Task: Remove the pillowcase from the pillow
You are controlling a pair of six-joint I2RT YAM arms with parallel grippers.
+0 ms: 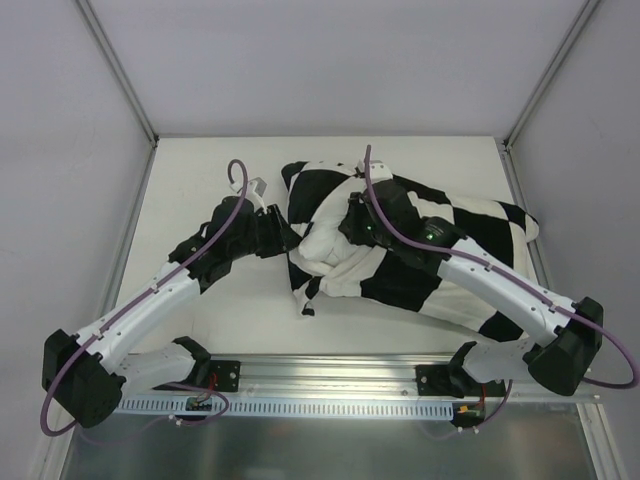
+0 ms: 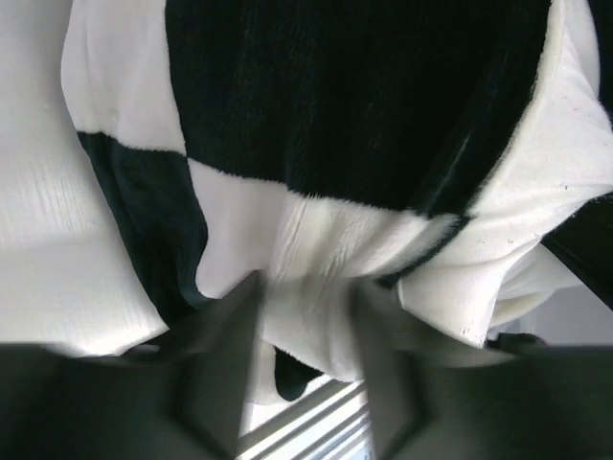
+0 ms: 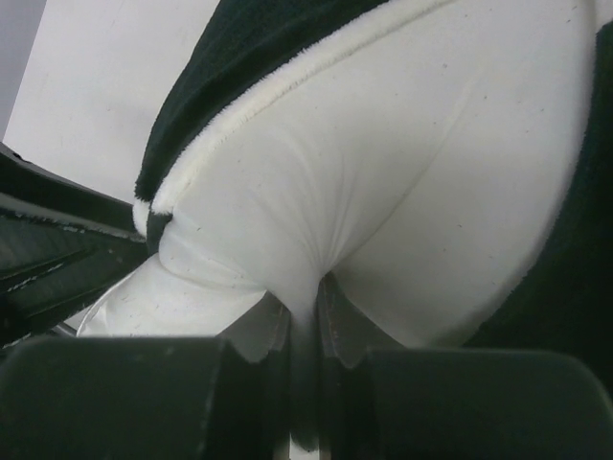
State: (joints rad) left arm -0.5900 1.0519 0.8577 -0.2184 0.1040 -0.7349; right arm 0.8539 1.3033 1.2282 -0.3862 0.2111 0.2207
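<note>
I need to open my left gripper's fingers wider and then pinch the pillowcase's black edge (image 2: 469,206), because they are only partly open now and don't yet hold that edge.
The black and cream checkered pillowcase (image 1: 460,225) lies crumpled across the table's middle and right. The plain white pillow (image 1: 330,262) bulges out of its open left end. My left gripper (image 1: 288,238) is at that open end; in the left wrist view (image 2: 306,307) a cream fold of the pillowcase (image 2: 354,86) is bunched between its fingers, which stand fairly wide apart. My right gripper (image 1: 347,228) reaches over the cover; in the right wrist view (image 3: 305,297) it is pinched shut on a pleat of the pillow (image 3: 402,172), with the pillowcase hem (image 3: 239,48) pulled back above it.
The white table (image 1: 220,180) is bare at left and back. A metal rail (image 1: 330,375) runs along the near edge. Grey enclosure walls stand on three sides. The left arm (image 3: 48,259) shows dark at the left of the right wrist view.
</note>
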